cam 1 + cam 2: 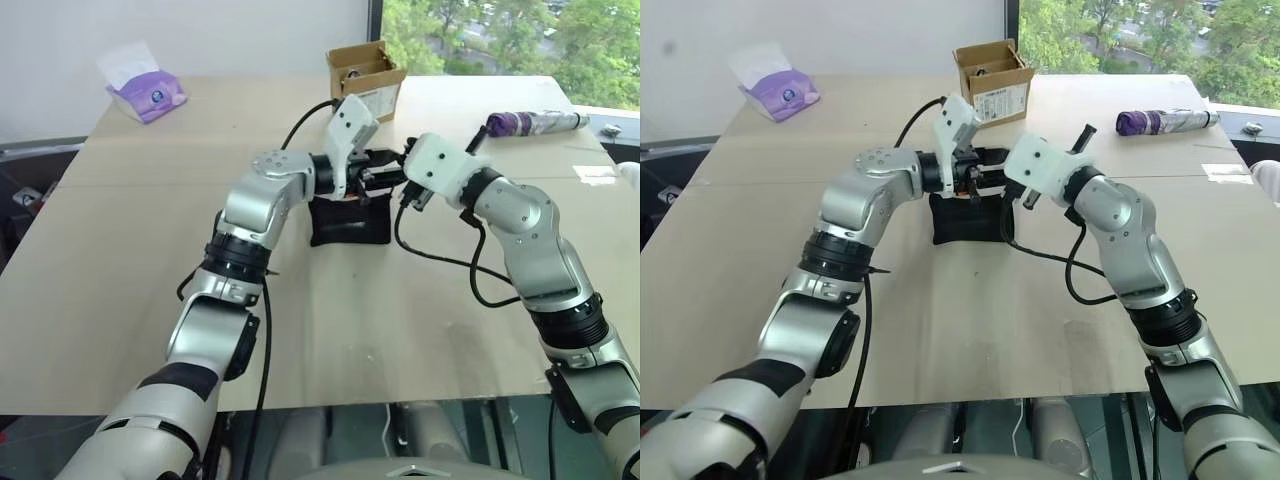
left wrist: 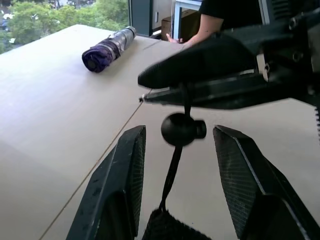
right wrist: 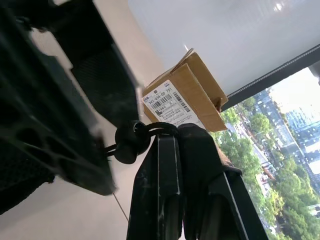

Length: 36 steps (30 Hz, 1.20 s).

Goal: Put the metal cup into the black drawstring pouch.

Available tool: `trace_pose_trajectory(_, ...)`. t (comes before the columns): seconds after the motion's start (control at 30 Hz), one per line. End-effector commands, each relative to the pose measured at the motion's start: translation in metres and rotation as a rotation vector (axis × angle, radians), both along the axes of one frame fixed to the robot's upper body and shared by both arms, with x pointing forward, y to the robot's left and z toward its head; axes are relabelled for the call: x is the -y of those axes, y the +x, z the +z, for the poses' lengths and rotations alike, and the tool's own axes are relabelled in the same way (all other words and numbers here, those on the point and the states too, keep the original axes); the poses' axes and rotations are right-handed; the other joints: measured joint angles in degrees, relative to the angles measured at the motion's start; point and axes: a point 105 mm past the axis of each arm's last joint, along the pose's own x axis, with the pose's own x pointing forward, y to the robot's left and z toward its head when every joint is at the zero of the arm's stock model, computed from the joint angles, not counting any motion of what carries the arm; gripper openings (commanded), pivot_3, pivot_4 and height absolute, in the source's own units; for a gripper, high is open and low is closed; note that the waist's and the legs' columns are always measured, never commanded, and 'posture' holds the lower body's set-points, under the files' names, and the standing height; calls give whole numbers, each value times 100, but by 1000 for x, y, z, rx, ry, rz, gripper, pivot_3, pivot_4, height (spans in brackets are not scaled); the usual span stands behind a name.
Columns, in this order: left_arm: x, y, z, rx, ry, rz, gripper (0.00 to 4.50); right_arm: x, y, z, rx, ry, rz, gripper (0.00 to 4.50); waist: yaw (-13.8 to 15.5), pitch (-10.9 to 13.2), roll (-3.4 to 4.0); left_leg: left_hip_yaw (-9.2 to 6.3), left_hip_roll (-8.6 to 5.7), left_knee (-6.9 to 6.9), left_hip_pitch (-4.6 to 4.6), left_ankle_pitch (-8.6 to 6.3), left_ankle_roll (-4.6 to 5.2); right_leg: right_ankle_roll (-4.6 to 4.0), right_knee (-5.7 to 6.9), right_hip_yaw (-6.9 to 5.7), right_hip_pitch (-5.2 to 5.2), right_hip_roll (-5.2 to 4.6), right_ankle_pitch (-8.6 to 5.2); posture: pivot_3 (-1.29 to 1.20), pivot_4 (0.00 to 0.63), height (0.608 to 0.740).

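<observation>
My right gripper will let the thin cord go on the tan table point(image 1: 432, 227) beside the pouch, toward the side of the purple-and-silver tube. The cord is now held taut above the pouch.
The black drawstring pouch point(image 1: 350, 224) stands on the tan table point(image 1: 150, 250) at its middle, and both grippers meet just above its mouth. My right gripper point(image 3: 175, 132) is shut on the pouch's thin cord, just past the round cord toggle point(image 3: 131, 142), and holds it up taut. In the left wrist view the cord rises from the pouch fabric point(image 2: 167, 229) to that toggle point(image 2: 181, 129). My left gripper point(image 2: 180, 131) is open, one finger on each side of the toggle without touching it. The right gripper's fingers point(image 2: 200, 75) cross above it. The metal cup is hidden.
A small cardboard box point(image 1: 365, 72) stands well behind the pouch, near the table's far edge. A purple tissue pack point(image 1: 147, 95) lies at the far left, and a purple-and-silver tube point(image 1: 530, 123) at the far right. A person's arm point(image 2: 207, 27) rests past the table's far end.
</observation>
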Motion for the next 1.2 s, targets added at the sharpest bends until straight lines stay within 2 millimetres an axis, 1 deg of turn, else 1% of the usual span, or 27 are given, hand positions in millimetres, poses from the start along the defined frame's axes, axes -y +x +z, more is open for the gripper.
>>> trace_pose_trajectory(0.03,2,-1,17,62,-19,-15,2160,-4,-9,22,80,12,21,0,-1,0,0,0,0,0,0,0,0,0,0,0,0,0,0,0,150,740)
trace_pose_trajectory(0.13,4,-1,16,57,-24,-16,2160,-4,-9,21,80,12,20,0,1,0,0,0,0,0,0,0,0,0,0,0,0,0,0,0,150,740)
trace_pose_trajectory(0.27,8,-4,11,45,-19,-31,1189,-4,-10,22,80,24,17,0,1,0,0,0,0,0,0,0,0,0,0,0,0,0,0,0,150,740)
trace_pose_trajectory(0.3,8,-4,10,40,-22,-27,676,-4,-10,22,77,32,15,0,1,0,0,0,0,0,0,0,0,0,0,0,0,0,0,0,150,740)
trace_pose_trajectory(0.33,9,-4,9,34,-27,-19,358,-3,-10,22,71,38,13,0,1,0,0,0,0,0,0,0,0,0,0,0,0,0,0,0,150,740)
trace_pose_trajectory(0.37,9,-3,9,30,-32,-13,162,-2,-10,21,65,42,12,0,1,0,0,0,0,0,0,0,0,0,1,0,0,0,0,0,150,740)
trace_pose_trajectory(0.5,9,-2,8,18,-41,4,163,3,-9,19,51,58,-1,0,1,0,0,0,0,0,0,0,0,0,1,0,0,0,0,0,150,740)
trace_pose_trajectory(0.53,9,-2,5,9,-33,5,163,7,-7,20,46,77,-16,0,2,0,0,0,0,0,0,0,0,0,1,0,0,0,0,0,150,740)
trace_pose_trajectory(0.6,7,-3,-6,-21,4,5,163,21,0,22,16,168,-69,0,1,0,0,0,0,0,0,0,0,0,1,0,0,0,0,0,150,740)
trace_pose_trajectory(0.63,5,-5,-14,-41,26,4,163,30,5,23,2,217,-106,0,-2,0,0,0,0,0,0,0,0,0,2,0,0,0,0,0,150,740)
trace_pose_trajectory(0.67,3,-6,-25,-65,52,6,163,45,12,23,-6,254,-165,0,-1,0,0,0,0,0,1,0,0,0,2,1,0,0,0,0,150,740)
trace_pose_trajectory(0.7,0,-8,-34,-84,74,12,163,57,17,22,-6,272,-214,0,0,0,0,0,0,0,2,0,0,0,3,2,1,0,0,0,150,740)
trace_pose_trajectory(0.73,-2,-9,-40,-96,88,16,163,64,20,22,-5,281,-245,0,1,0,0,0,0,0,2,0,0,0,3,2,1,0,0,0,150,740)
trace_pose_trajectory(0.8,-12,-13,-64,-130,153,30,163,94,29,20,-29,384,-351,0,1,0,0,1,0,0,2,0,0,0,4,2,1,0,0,0,150,740)
trace_pose_trajectory(0.83,-16,-16,-73,-151,172,36,163,111,33,18,-30,400,-410,0,2,0,1,1,1,0,4,0,0,-1,4,2,2,0,0,0,150,740)
trace_pose_trajectory(0.87,-19,-18,-80,-164,187,41,163,125,35,15,-30,406,-459,0,3,0,1,2,0,-1,4,0,0,-1,5,4,2,-1,0,0,150,740)
trace_pose_trajectory(0.9,-21,-18,-82,-168,193,49,163,135,35,13,-31,408,-492,0,11,0,1,1,1,-1,4,0,0,-1,4,3,2,0,0,0,150,740)
trace_pose_trajectory(0.97,-22,-18,-85,-173,199,57,163,144,34,6,-40,385,-515,0,15,0,1,3,0,-1,3,-1,2,-1,3,3,2,-2,0,0,150,740)
trace_pose_trajectory(1.1,-27,-18,-90,-182,219,71,162,146,32,-13,-90,360,-519,0,3,0,1,4,0,-1,4,-5,9,0,4,4,2,-1,0,0,150,740)
trace_pose_trajectory(1.2,-30,-19,-95,-181,242,71,162,149,30,-32,-155,347,-530,0,-9,-1,2,7,0,-1,7,-8,14,0,5,8,2,-1,0,0,150,740)
